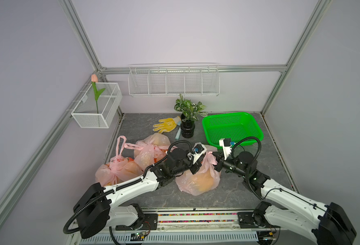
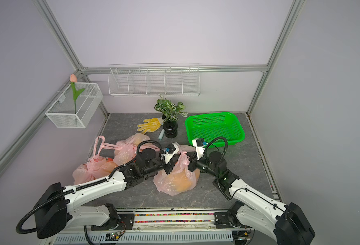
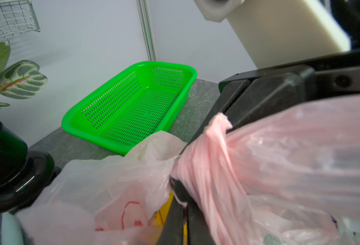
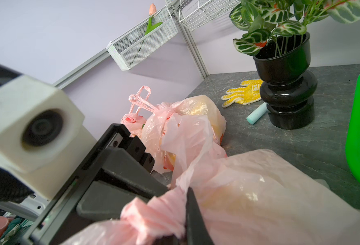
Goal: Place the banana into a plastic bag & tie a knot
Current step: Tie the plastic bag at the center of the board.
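Note:
The bag's twisted handle is over the finger of my right gripper that is beside my left gripper, so next my right gripper opens, backs out and grabs the handle's end (image 1: pixel 211 160) before it pulls tight.
A pink plastic bag (image 1: pixel 187 182) (image 2: pixel 168 184) sits mid-table, and the banana (image 1: pixel 204 182) (image 2: pixel 181 182) shows as a yellow-orange mass through it. Above the bag its two handles are bunched and crossed. On the bag's left side, my left gripper (image 1: pixel 198 167) (image 3: pixel 183 203) is shut, with a twisted pink handle (image 3: pixel 206 169) wrapped against its fingers. Just to the right, my right gripper (image 1: pixel 216 164) (image 4: pixel 181 229) is shut on the other bunched handle (image 4: pixel 153 212). The two grippers nearly touch. One right finger is hidden by plastic.
Two other tied pink bags (image 1: pixel 119 169) (image 1: pixel 151 150) lie to the left. A green basket (image 1: pixel 232 127) stands at the back right. Near the back are a black plant pot (image 1: pixel 187 127), a yellow glove (image 1: pixel 166 125) and a pale teal stick (image 1: pixel 178 133). White wire racks hang on the walls.

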`<state>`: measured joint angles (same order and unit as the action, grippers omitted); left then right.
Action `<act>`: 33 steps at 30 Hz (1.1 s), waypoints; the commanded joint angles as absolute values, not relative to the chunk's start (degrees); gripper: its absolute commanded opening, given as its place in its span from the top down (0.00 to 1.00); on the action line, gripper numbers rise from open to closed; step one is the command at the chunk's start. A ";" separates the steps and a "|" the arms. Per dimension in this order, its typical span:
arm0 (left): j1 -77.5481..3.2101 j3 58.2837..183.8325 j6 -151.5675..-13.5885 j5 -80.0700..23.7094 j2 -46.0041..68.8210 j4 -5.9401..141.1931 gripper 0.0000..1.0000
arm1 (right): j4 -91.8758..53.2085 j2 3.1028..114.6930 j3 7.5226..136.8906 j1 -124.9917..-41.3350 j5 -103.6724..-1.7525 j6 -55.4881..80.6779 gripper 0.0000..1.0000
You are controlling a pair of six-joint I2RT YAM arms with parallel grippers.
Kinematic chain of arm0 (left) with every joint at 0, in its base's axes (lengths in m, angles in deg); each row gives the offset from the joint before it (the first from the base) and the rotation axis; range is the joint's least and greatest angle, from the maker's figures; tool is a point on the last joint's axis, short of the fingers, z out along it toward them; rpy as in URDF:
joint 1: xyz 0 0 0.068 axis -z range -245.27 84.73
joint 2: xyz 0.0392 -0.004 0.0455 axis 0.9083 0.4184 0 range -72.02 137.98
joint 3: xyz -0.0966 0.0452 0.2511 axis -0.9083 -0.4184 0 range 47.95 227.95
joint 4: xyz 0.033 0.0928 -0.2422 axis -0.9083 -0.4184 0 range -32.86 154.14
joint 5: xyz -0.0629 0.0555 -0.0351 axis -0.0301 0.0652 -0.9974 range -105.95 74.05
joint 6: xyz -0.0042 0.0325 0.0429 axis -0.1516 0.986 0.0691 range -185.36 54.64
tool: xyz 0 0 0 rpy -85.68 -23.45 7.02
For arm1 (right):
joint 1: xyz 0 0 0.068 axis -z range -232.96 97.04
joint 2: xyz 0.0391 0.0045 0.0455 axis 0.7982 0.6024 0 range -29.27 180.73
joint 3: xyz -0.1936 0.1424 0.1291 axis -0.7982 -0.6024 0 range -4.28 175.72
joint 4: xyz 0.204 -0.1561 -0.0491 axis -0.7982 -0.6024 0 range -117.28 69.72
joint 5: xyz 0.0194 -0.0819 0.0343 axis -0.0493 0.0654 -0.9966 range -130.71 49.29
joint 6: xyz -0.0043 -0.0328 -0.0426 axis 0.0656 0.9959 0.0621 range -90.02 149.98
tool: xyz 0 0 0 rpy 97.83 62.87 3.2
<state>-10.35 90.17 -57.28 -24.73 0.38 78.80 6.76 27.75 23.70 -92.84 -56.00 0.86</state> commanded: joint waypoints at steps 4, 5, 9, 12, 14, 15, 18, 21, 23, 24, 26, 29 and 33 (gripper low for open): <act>-10.14 92.01 -56.81 -23.89 0.48 81.13 1.00 | 1.96 26.28 24.41 -93.65 -57.34 2.39 0.85; -10.12 91.81 -56.75 -23.57 0.32 80.94 1.00 | 0.96 25.42 24.52 -93.65 -56.83 2.83 0.81; -10.08 90.38 -57.01 -22.19 -1.05 80.89 1.00 | -4.31 20.84 24.65 -93.51 -53.13 5.71 0.64; -10.07 89.78 -57.36 -20.32 -2.05 80.19 1.00 | -9.09 17.50 25.02 -93.61 -50.38 8.08 0.52; -10.07 89.61 -57.36 -19.21 -2.74 79.32 1.00 | -12.77 15.91 25.66 -93.60 -49.52 9.70 0.47; -10.07 89.54 -57.41 -18.70 -3.02 79.03 1.00 | -14.44 15.18 26.00 -93.55 -49.39 10.33 0.45; -10.07 89.33 -57.45 -16.92 -3.96 78.41 1.00 | -17.22 12.61 26.69 -93.68 -51.15 10.62 0.36; -9.90 90.05 -57.65 -14.47 -3.92 77.32 1.00 | -17.19 10.01 26.78 -95.16 -52.57 8.08 0.24; -9.81 90.71 -57.96 -12.51 -3.61 76.81 1.00 | -16.86 9.00 26.90 -97.18 -51.55 6.73 0.20; -9.81 91.05 -58.13 -11.57 -3.49 76.51 1.00 | -17.02 8.60 27.09 -98.55 -49.84 6.34 0.19; -9.81 91.49 -58.60 -9.82 -3.14 76.45 1.00 | -16.99 8.13 27.35 -100.89 -47.36 6.29 0.15; -9.73 92.28 -58.85 -8.84 -2.62 76.17 1.00 | -16.29 8.41 27.86 -103.15 -44.01 5.93 0.11; -8.33 92.95 -57.82 -7.39 -1.62 75.96 1.00 | -13.23 10.10 28.74 -103.84 -41.82 4.19 0.09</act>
